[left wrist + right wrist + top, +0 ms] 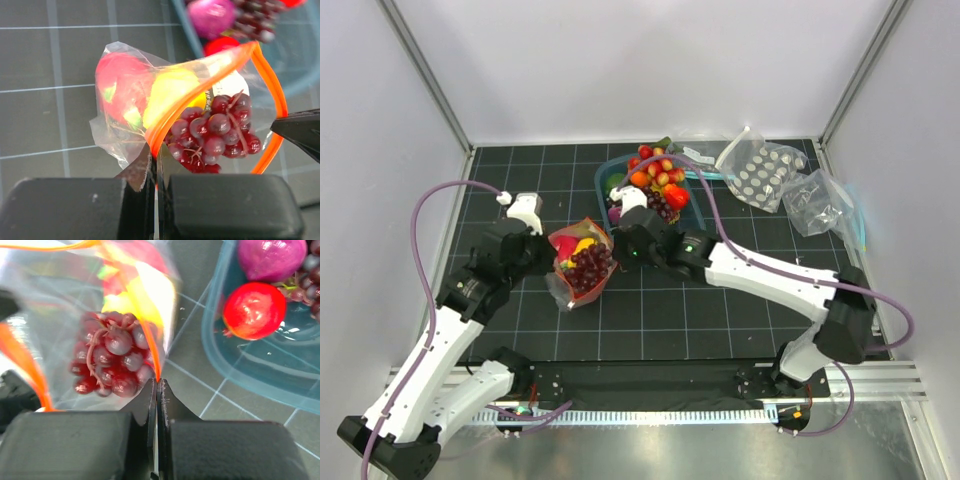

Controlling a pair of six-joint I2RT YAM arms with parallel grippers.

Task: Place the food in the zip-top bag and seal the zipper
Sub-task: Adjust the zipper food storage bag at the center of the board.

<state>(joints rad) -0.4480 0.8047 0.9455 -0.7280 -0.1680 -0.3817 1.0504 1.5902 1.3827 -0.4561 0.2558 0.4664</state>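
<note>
The grapes crowd the bag's gaping opening, so the robot should swing the bag to settle them, then its left gripper should take the zipper's end (pixel 590 223) near the blue tub.
The zip-top bag (pixel 582 265) stands open at the table's middle, held between both grippers. It holds dark red grapes (pixel 215 132), a red fruit (pixel 117 82) and a yellow piece (pixel 170 92). Its orange-red zipper (pixel 270 95) gapes in a loop. My left gripper (pixel 156 152) is shut on the zipper's left side. My right gripper (pixel 158 382) is shut on the zipper's right side (pixel 152 352). More food (pixel 658 178) lies in the blue tub (pixel 604 177) behind; a red fruit (pixel 254 310) and a purple onion (pixel 272 257) show there.
A clear pouch with white discs (pixel 760 172) and another clear pouch (pixel 820 203) lie at the back right. The blue tub's rim (pixel 220 355) is close to the right of the bag. Metal frame posts stand at the back corners.
</note>
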